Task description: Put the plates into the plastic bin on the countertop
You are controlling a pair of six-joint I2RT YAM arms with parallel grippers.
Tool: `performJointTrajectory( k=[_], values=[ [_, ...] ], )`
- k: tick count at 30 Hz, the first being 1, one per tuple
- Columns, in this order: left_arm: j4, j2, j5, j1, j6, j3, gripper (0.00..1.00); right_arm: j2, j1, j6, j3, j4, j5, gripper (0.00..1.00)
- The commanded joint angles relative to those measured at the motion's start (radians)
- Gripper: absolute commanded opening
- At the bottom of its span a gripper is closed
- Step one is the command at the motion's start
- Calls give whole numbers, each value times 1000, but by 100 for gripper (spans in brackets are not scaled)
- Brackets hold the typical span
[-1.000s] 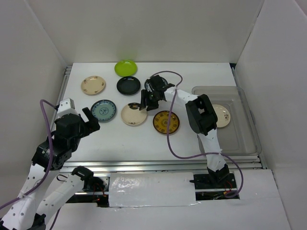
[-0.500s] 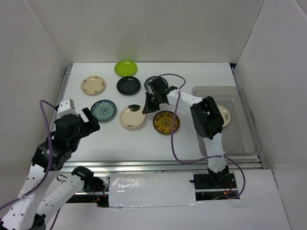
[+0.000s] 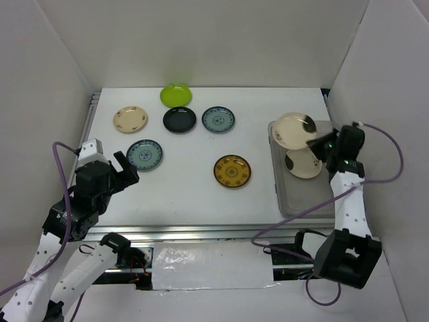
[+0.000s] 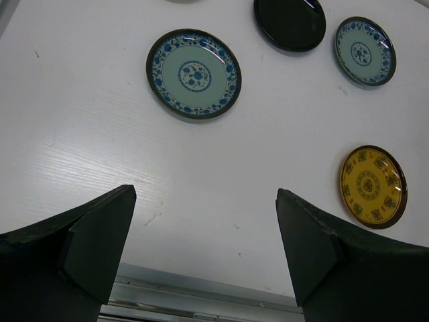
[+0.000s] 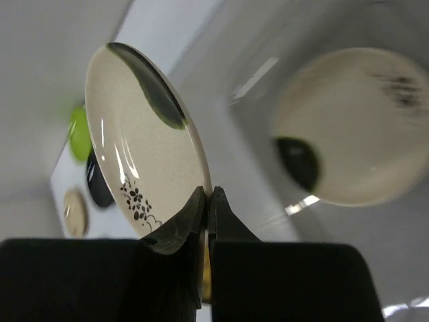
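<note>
The nearer blue-grey plate's rim (image 3: 131,165) (image 4: 155,98), on the side facing away from the black plate, is next for my left gripper to close on.
My right gripper (image 3: 315,142) (image 5: 208,194) is shut on the rim of a cream plate with a dark patch (image 3: 292,129) (image 5: 144,154), holding it tilted over the clear plastic bin (image 3: 295,201). Another cream plate (image 3: 303,164) (image 5: 355,127) lies in the bin. On the white countertop (image 3: 188,194) lie a lime green plate (image 3: 175,94), a tan one (image 3: 130,119), a black one (image 3: 179,119) (image 4: 289,23), two blue-grey ones (image 3: 218,119) (image 3: 145,155) (image 4: 194,74) and an amber one (image 3: 232,172) (image 4: 373,186). My left gripper (image 3: 124,168) (image 4: 205,193) hangs open at the near left, holding nothing.
White walls enclose the countertop on three sides. A metal rail (image 3: 201,231) (image 4: 201,295) runs along the near edge, just under the left gripper. The right arm's purple cable (image 3: 392,157) loops near the right wall.
The right gripper has shut on the cream plate with the dark patch and carried it from the middle of the countertop to above the bin. The left arm has not moved.
</note>
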Motion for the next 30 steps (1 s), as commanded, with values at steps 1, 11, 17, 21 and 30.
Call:
performJointTrajectory(
  k=[1,11,17,21,30],
  values=[
    [46,11,14,-4,32,-1,99,-67,-182,62,-133,5,-11,0],
    [41,43,17,-4,31,3,99,47,-307,130,-253,114,19,0],
    [43,52,21,-4,34,3,99,82,-323,102,-243,110,70,0],
    [41,72,13,-4,29,6,99,65,-320,89,-234,101,55,46],
    [-43,265,48,21,-73,59,99,-229,-169,44,-112,-91,162,100]
  ],
)
